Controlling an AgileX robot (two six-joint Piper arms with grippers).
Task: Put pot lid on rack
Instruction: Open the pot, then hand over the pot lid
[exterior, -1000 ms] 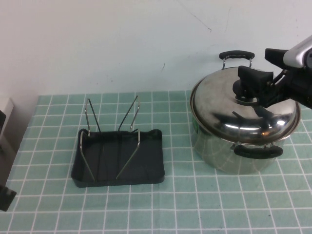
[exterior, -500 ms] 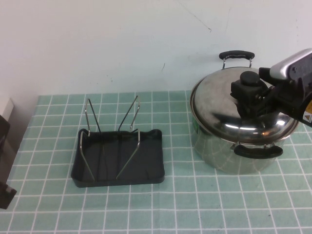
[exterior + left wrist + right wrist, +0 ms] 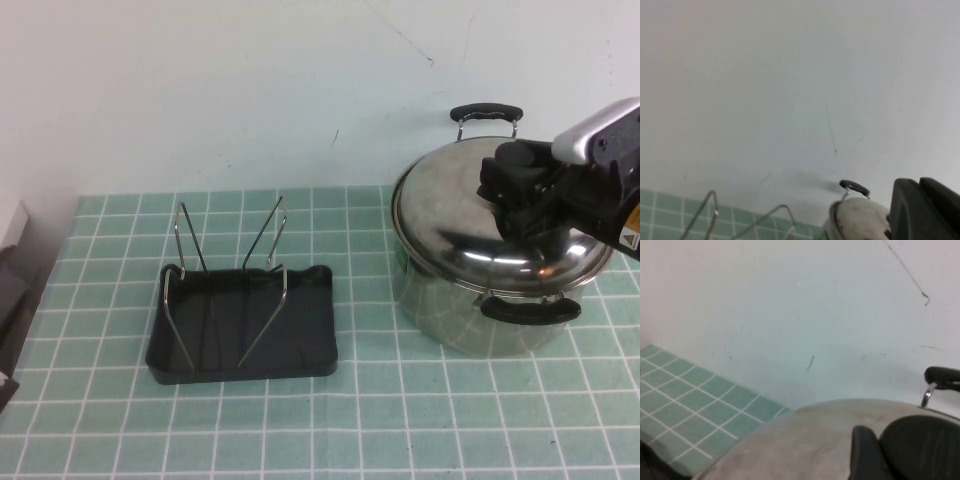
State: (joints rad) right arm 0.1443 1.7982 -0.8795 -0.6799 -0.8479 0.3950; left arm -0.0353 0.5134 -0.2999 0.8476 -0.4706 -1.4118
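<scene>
My left gripper should grip the rim of the pot lid point(image 3: 419, 257) point(image 3: 840, 234) on the side facing the rack, because my right gripper has the knob.
The shiny domed pot lid point(image 3: 465, 225) lies on the steel pot point(image 3: 470, 320) at the right of the table. My right gripper point(image 3: 518, 188) is over the lid's centre, shut on the black knob point(image 3: 515, 158). In the right wrist view one finger point(image 3: 865, 455) presses against the knob point(image 3: 925, 445) above the lid point(image 3: 805, 440). The dark rack point(image 3: 240, 320) with bent wire loops stands left of the pot and holds nothing. My left gripper point(image 3: 920, 205) is at the far left, off the table; its view shows the rack's loops point(image 3: 712, 210) and the lid point(image 3: 860, 220).
The pot has black handles at the back point(image 3: 485, 112) and at the front point(image 3: 530, 308). A white wall rises behind the green tiled table point(image 3: 400, 420). A strip of tiles separates rack and pot.
My right gripper has closed in over the knob and now covers it. The left arm has come slightly further into view at the left edge. Lid and rack stay where they were.
</scene>
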